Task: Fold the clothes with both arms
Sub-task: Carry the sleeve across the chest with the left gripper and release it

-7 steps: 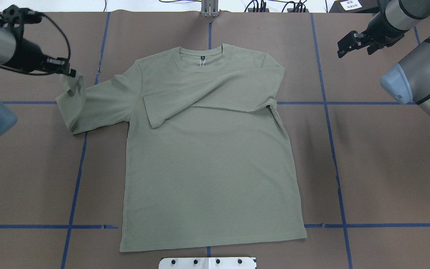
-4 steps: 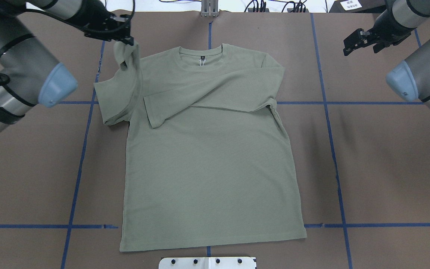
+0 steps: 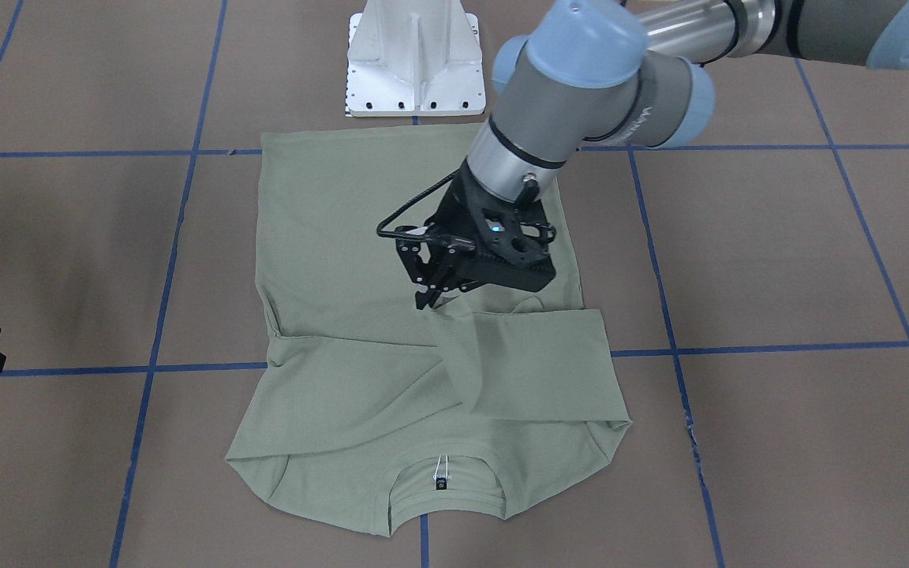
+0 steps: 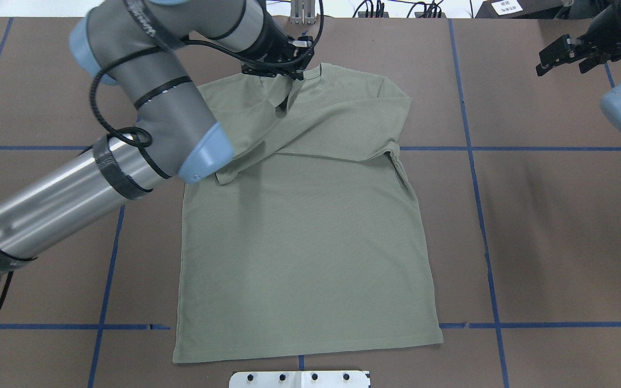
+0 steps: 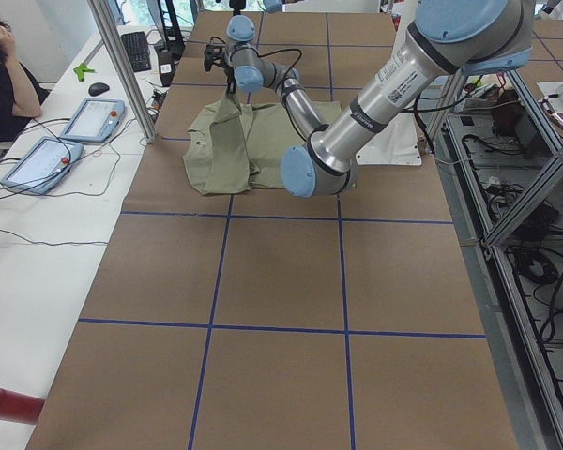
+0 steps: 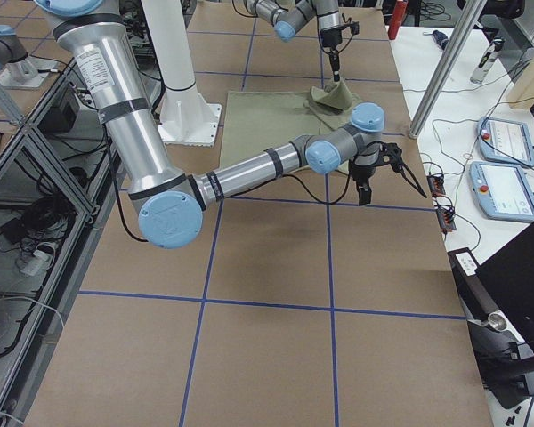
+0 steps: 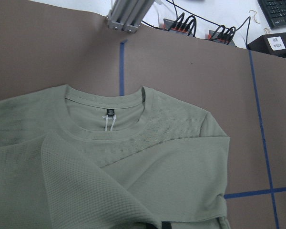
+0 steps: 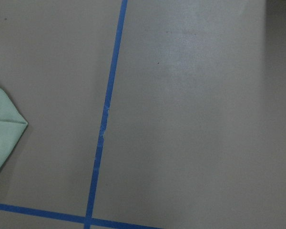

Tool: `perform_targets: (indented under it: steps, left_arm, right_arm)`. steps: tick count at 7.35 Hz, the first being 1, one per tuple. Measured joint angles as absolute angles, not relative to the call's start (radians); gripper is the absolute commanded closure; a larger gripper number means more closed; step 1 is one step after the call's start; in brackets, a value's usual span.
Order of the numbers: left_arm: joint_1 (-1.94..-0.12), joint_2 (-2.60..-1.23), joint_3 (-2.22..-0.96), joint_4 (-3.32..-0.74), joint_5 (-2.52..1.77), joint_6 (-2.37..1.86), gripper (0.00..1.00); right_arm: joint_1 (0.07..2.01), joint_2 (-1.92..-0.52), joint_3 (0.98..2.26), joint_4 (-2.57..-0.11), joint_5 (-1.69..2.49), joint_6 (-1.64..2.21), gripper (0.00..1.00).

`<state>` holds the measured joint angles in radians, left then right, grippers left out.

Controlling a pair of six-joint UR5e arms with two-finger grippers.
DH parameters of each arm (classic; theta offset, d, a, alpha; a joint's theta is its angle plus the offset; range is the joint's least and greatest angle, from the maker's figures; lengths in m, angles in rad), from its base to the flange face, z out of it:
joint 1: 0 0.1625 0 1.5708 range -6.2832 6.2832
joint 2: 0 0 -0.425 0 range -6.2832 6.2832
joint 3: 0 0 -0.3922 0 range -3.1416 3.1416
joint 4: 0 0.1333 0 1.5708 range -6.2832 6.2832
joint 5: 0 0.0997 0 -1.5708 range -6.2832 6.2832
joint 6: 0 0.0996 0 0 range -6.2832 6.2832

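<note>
My left gripper is going to let go of the cuff by the lower edge of the folded sleeve (image 3: 328, 317) (image 7: 205, 223), close to the side of the shirt.
The pale sage-green shirt (image 4: 305, 242) lies flat, front up, collar at the table's far side. Its right sleeve (image 4: 343, 134) lies folded across the chest. My left gripper (image 4: 284, 81) is shut on the cuff of the other sleeve (image 3: 502, 363) and holds it raised above the chest just below the collar; it also shows in the front-facing view (image 3: 432, 298). The left wrist view shows the collar and dark neck label (image 7: 108, 113). My right gripper (image 4: 561, 54) is open and empty, well off the shirt at the far right.
The white pedestal base (image 3: 415, 59) stands at the table's near edge behind the hem. Blue tape lines (image 4: 483, 215) grid the brown table. A metal post (image 4: 302, 13) and cables sit at the far edge. An operator and tablets (image 5: 84, 117) are beside the table.
My left gripper has carried the sleeve cuff rightward, from beyond the shirt's left side to above the collar area. My right gripper has drawn further right, away from the shirt.
</note>
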<state>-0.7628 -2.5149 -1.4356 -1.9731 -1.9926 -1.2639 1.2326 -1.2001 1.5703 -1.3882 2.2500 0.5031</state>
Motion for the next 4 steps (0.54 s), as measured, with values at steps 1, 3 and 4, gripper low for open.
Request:
perform_targets:
  steps: [1, 3, 4]
  left_arm:
    - [-0.718, -2.564, -1.344, -2.03, -1.944, -1.281, 1.0]
    - [-0.646, -2.602, -1.196, -2.179, -1.899, -1.294, 1.0]
    - [-0.617, -2.611, -1.157, -2.227, -1.884, -1.297, 1.0]
  right_arm:
    - [1.235, -1.206, 1.57, -1.387, 2.251, 0.499, 0.0]
    - [1.236, -1.211, 1.57, -1.385, 2.252, 0.497, 0.0]
    - [1.236, -1.211, 1.569, -1.385, 2.252, 0.497, 0.0]
